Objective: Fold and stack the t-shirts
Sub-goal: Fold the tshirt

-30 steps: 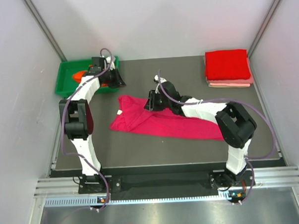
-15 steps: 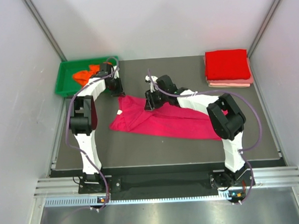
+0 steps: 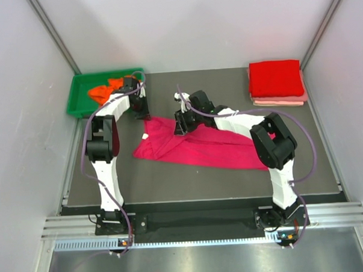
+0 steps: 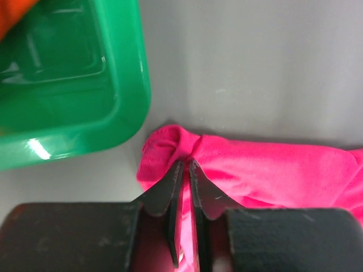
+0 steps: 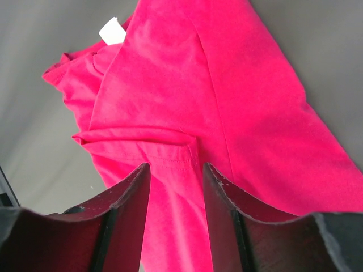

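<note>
The magenta-pink t-shirt's hem lies folded across its body, so I will have my right gripper take the hem's inner end [image 5: 189,154] while my left gripper takes the hem's outer end.
A magenta-pink t-shirt [image 3: 197,146] lies crumpled lengthwise across the middle of the table. My left gripper [image 3: 142,111] is at its far left corner, beside the tray. In the left wrist view the left gripper [image 4: 185,164] is shut on a puckered edge of the magenta-pink t-shirt [image 4: 272,164]. My right gripper [image 3: 180,125] hangs over the shirt's upper part. In the right wrist view the right gripper [image 5: 174,167] is open, with a folded hem of the shirt [image 5: 170,102] between its fingertips. A bright red t-shirt [image 3: 275,77] lies folded on a pale pink one [image 3: 279,101] at the back right.
A green plastic tray [image 3: 77,103] stands at the back left with an orange t-shirt [image 3: 104,90] in it. Its rounded corner [image 4: 122,113] is close to my left fingers. A white label [image 5: 112,30] shows at the shirt's neck. Grey walls close in on both sides.
My left gripper came from the tray's edge down to the shirt's far left corner and closed on the cloth. My right gripper shifted slightly left over the shirt and opened wider.
</note>
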`<state>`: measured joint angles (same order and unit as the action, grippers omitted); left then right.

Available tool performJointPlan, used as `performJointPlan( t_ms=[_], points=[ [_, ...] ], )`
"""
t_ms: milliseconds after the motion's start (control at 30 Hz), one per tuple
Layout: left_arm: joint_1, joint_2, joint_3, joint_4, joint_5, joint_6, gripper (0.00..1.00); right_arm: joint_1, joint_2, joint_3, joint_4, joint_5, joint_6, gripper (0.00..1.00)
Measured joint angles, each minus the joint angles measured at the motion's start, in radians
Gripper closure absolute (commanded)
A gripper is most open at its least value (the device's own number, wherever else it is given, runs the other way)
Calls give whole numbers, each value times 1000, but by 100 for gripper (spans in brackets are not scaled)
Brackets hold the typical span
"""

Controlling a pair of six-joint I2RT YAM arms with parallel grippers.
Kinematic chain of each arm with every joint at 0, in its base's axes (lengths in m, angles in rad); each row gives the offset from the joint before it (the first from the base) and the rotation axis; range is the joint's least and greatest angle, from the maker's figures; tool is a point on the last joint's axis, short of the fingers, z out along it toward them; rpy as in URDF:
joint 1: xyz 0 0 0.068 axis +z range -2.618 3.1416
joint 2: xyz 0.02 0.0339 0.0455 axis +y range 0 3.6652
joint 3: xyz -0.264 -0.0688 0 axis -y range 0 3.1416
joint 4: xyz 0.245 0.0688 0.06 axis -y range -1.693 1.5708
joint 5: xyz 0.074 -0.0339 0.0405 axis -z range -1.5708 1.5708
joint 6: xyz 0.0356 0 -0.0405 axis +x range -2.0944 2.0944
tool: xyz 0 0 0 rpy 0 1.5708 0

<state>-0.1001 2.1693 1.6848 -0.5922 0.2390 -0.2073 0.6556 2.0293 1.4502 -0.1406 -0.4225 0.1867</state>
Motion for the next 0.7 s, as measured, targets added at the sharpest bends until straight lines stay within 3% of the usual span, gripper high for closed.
performJointPlan(
  t_ms=[133, 267, 500, 700],
  points=[
    [-10, -13, 66, -75, -42, 0, 79, 0, 19, 20, -12, -18, -29, 55],
    [-23, -130, 51, -122, -69, 0, 78, 0, 22, 23, -30, -24, -53, 55],
    [-59, -529, -362, -93, 17, -41, 77, 0, 34, 34, -42, -26, -102, 57],
    [-100, -637, -643, -60, 108, -98, 71, 3, 44, 44, -55, -37, -134, 59]
  ],
)
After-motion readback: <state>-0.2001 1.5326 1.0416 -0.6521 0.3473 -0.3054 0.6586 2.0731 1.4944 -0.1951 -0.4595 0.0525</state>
